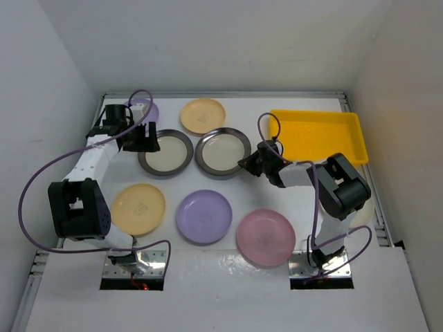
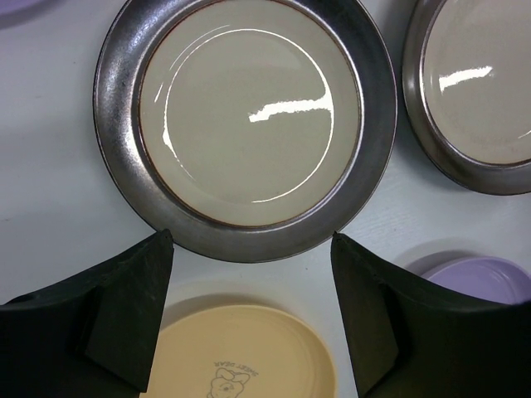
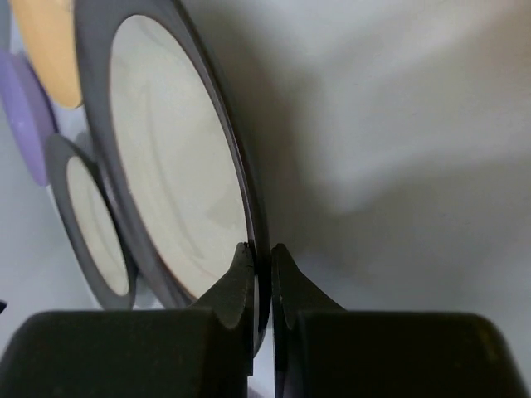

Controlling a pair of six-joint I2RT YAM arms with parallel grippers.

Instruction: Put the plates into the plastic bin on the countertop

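Observation:
My right gripper is to release the steel-rimmed plate, still in the middle of the countertop, on the yellow plastic bin's bottom, toward the back yellow-orange plate [image 1: 309,135].
Seven plates lie on the white countertop [image 1: 228,283]. At the back are a lavender plate [image 1: 151,112], half hidden by my left arm, and a yellow-orange one [image 1: 203,115]. In the middle are two steel-rimmed plates, left [image 1: 165,153] and right [image 1: 222,152]. In front are yellow-orange [image 1: 138,207], lavender [image 1: 203,216] and pink [image 1: 266,237] plates. The yellow plastic bin [image 1: 320,135] stands empty at the back right. My right gripper [image 3: 263,249] is shut on the right steel-rimmed plate's [image 3: 174,157] near-right rim. My left gripper [image 2: 251,249] is open and empty, above the left steel-rimmed plate [image 2: 249,116].
White walls close in the countertop on the left, back and right. A purple cable loops from my left arm [image 1: 41,173] over the left side. The right arm [image 1: 339,187] stands between the pink plate and the bin.

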